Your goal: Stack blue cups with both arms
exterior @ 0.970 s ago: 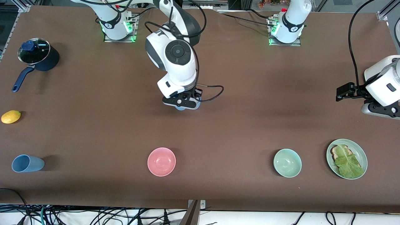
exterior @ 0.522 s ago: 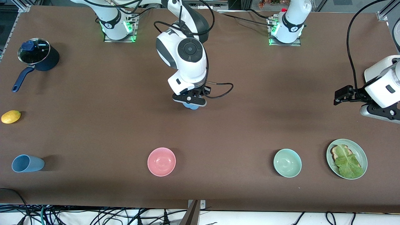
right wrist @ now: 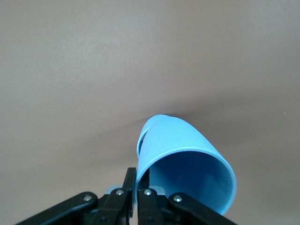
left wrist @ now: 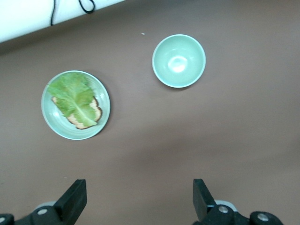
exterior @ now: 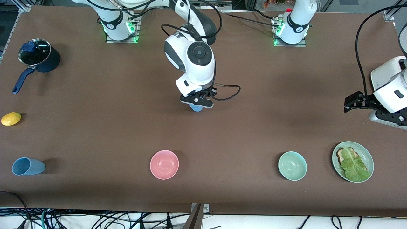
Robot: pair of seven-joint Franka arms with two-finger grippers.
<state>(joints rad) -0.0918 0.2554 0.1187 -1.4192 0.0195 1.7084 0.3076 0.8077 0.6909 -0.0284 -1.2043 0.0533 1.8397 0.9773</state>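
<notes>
My right gripper has the light-blue cup, held over the middle of the table. It will let go of it inside the blue cup standing on the middle of the table (exterior: 196, 107) (right wrist: 151, 129).
My right gripper (exterior: 197, 102) is shut on the rim of a light-blue cup (exterior: 196, 107) and holds it over the middle of the table. In the right wrist view the cup (right wrist: 187, 164) hangs from the gripper (right wrist: 139, 185), its wall pinched between the fingers. A second blue cup (exterior: 27, 166) lies on its side near the front camera at the right arm's end of the table. My left gripper (left wrist: 138, 199) is open and empty, in the air at the left arm's end; it also shows in the front view (exterior: 353, 102).
A pink bowl (exterior: 164, 164), a green bowl (exterior: 292, 165) and a green plate with toast and lettuce (exterior: 352, 161) stand along the edge nearest the front camera. A dark-blue saucepan (exterior: 38, 60) and a lemon (exterior: 11, 118) lie at the right arm's end.
My right gripper has carried the blue cup toward the left arm's end of the table. My left gripper has shifted slightly.
</notes>
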